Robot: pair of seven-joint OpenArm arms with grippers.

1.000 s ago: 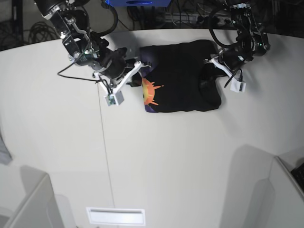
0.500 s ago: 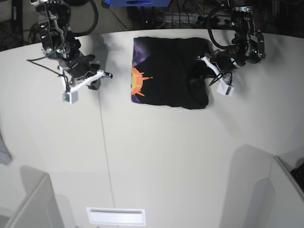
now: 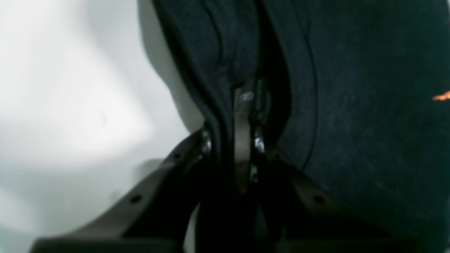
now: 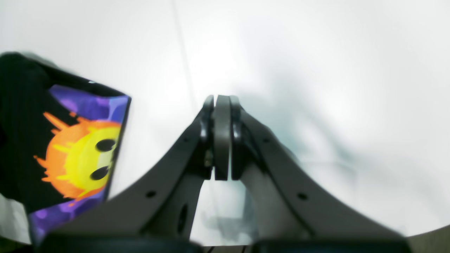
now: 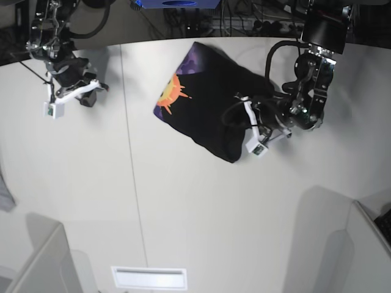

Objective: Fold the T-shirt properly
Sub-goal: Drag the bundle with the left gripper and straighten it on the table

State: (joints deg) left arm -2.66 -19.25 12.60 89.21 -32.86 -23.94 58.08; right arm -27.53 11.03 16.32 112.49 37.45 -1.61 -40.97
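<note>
The black T-shirt, now folded at the table's back, will be let go by my left gripper on the white table [image 5: 179, 113] alongside the thin seam, lined up square with it.
The black T-shirt [image 5: 214, 107] lies folded and slanted at the back of the white table, its orange sun print [image 5: 173, 93] facing up at its left end. My left gripper [image 5: 238, 117] is shut on the shirt's right edge. In the left wrist view the fingers [image 3: 242, 105] pinch a bunched fold of black cloth [image 3: 351, 105]. My right gripper [image 5: 98, 90] is shut and empty, far left of the shirt over bare table. In the right wrist view its closed tips [image 4: 218, 105] sit right of the sun print [image 4: 77, 151].
A thin seam [image 5: 131, 159] runs front to back across the table. A white slot [image 5: 148, 278] sits at the front edge. Grey panels stand at the front left [image 5: 36, 256] and front right [image 5: 342, 244]. Cables and a blue box [image 5: 177, 3] lie behind the table.
The left gripper has swung down and to the left with the shirt's edge, turning the shirt to a slant. The right gripper has drawn further left, away from the shirt.
</note>
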